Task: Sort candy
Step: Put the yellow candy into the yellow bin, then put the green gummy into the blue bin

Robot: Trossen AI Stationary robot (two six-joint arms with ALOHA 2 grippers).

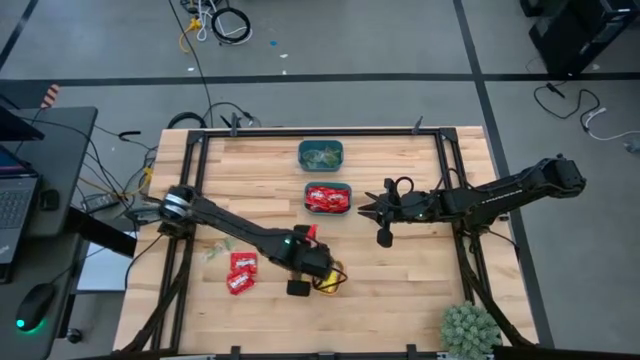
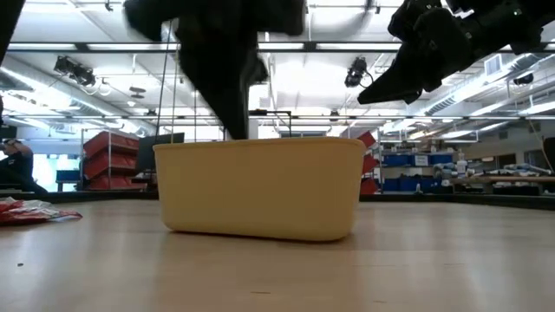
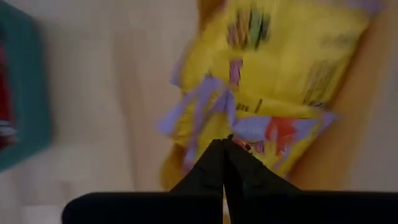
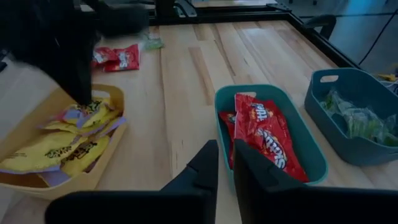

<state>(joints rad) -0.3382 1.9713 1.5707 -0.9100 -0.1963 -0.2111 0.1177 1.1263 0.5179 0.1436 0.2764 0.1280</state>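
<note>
Next, my empty left gripper will move away from the yellow bin (image 3: 258, 118) and open near the green gummy packet on the table.
My left gripper (image 3: 225, 144) is shut and reaches down into the yellow bin (image 1: 335, 283) near the table's near edge. Its fingertips are at a yellow candy packet (image 3: 273, 74) lying on other yellow packets (image 4: 62, 149). My right gripper (image 4: 225, 163) hovers above the table just right of the teal bin (image 1: 328, 198) of red candy (image 4: 264, 127). It holds nothing, and its fingers stand a narrow gap apart. Loose red packets (image 1: 240, 272) and a small green one (image 1: 210, 250) lie flat on the wood, left of the yellow bin. My left gripper holds nothing, and its shut fingertips are at the yellow packet's purple-trimmed edge (image 3: 249, 129), coming from above and pointing down into the bin. The packet's far part lies over the other packets in the bin. Whether the fingertips touch the packet's edge does not show.
A second teal bin (image 1: 320, 155) holding pale green candy (image 4: 360, 121) stands at the far edge, behind the red one. A potted plant (image 1: 470, 328) sits at the near right corner. Bare wood lies between the yellow bin and the teal bins.
</note>
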